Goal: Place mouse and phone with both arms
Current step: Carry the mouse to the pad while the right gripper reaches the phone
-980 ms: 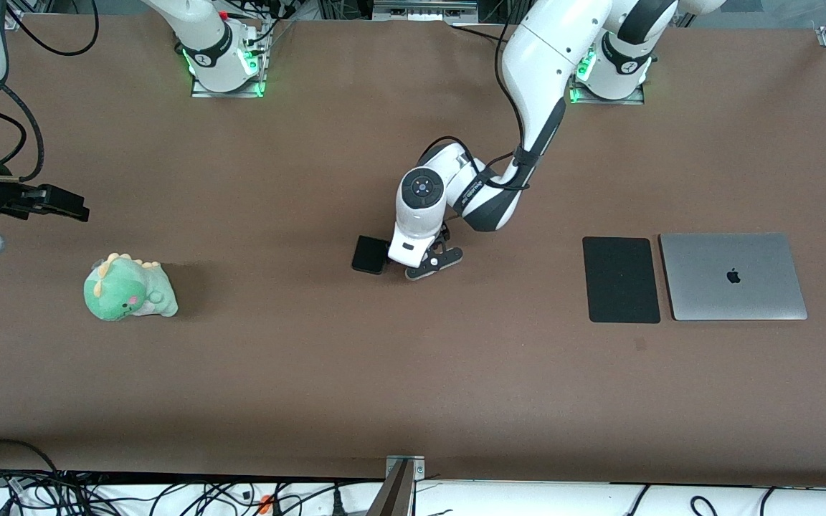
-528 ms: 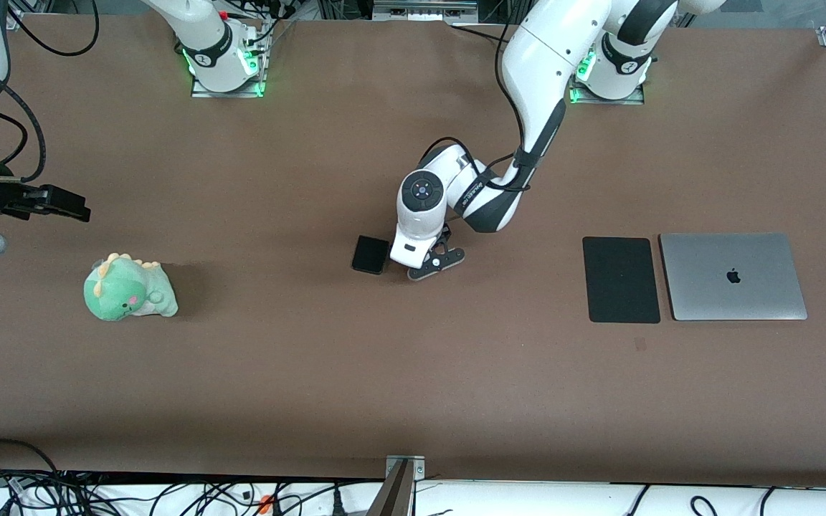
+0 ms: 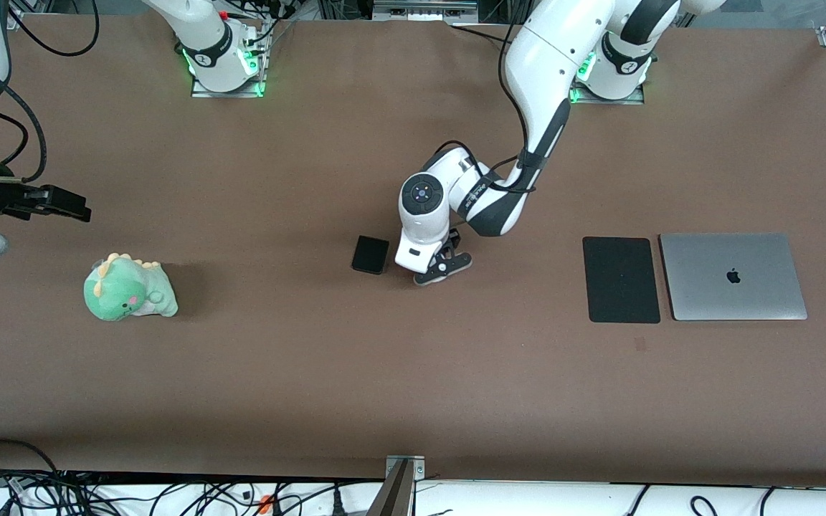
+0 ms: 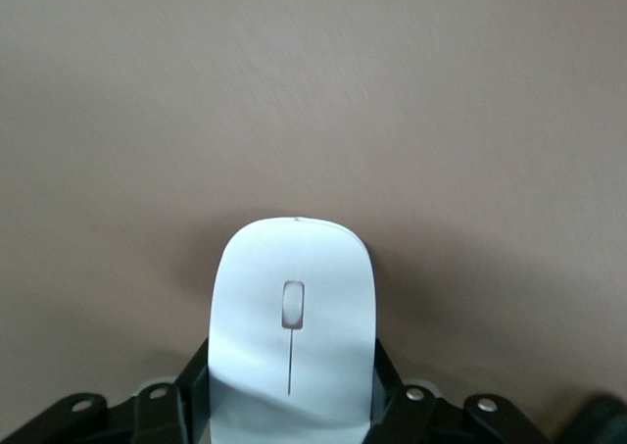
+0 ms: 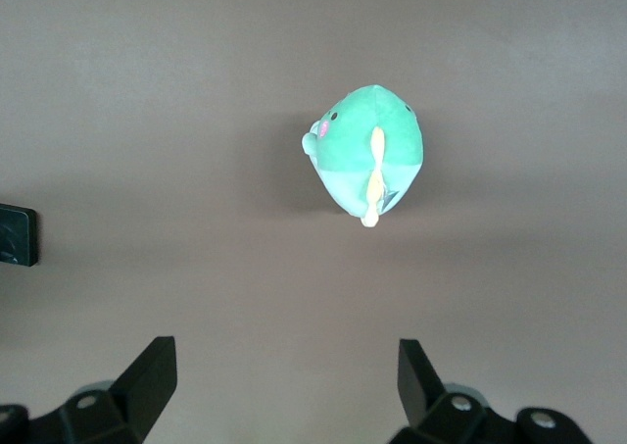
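My left gripper should release the white mouse on the middle of the flat black mat [image 3: 625,279] next to the grey laptop.
The white mouse [image 4: 292,317] with a thin grey line sits between the fingers of my left gripper [image 4: 291,364], which is shut on its sides just above the brown table. In the front view the mouse is hidden under the left wrist; the left gripper [image 3: 444,269] is beside the black phone [image 3: 371,254], toward the left arm's end. The phone lies flat at mid-table and also shows at the edge of the right wrist view [image 5: 18,234]. My right gripper [image 3: 62,204] is open and empty [image 5: 284,366], waiting above the table near the right arm's end.
A green plush dinosaur [image 3: 130,288] lies near the right arm's end and shows in the right wrist view [image 5: 367,160]. A flat black mat [image 3: 621,279] and a closed grey laptop [image 3: 733,276] lie side by side toward the left arm's end.
My left gripper has shifted with the mouse a little toward the left arm's end, away from the phone, which now shows fully. The right arm has hardly moved.
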Controlling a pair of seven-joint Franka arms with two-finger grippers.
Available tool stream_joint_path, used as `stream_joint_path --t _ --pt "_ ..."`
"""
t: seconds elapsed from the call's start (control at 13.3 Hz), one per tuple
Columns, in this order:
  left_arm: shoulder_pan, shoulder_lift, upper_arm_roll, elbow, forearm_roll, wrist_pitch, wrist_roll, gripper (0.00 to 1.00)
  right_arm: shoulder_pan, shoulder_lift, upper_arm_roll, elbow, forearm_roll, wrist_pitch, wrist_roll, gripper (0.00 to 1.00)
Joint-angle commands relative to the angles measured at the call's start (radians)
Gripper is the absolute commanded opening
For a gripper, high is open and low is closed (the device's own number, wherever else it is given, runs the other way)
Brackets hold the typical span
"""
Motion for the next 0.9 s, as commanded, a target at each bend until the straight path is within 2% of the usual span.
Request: stream_joint_path --t 0.0,0.23,0.53,0.68,0.83 --pt "0.081 -0.085 0.004 -0.007 0.041 -0.085 0.073 0.46 0.006 -0.006 0.001 -0.002 -0.005 -0.012 -0.014 1.0" --pt "0.191 -0.166 0.004 -0.034 0.043 -0.142 0.214 0.47 0.007 -0.005 0.003 -0.002 -0.002 -0.012 -0.005 1.0" --pt "0.373 -0.313 0.003 -0.167 0.043 -0.142 0.486 0.48 0.076 0.035 0.007 -0.002 0.019 0.012 0.025 1.0" --pt "0.446 -0.37 0.003 -0.236 0.043 -0.136 0.617 0.48 0.134 0.067 0.007 -0.002 0.067 0.058 0.158 1.0" --pt "0.524 -0.41 0.0 -0.296 0.043 -0.121 0.763 0.49 0.216 0.107 0.009 -0.004 0.073 0.136 0.276 1.0"
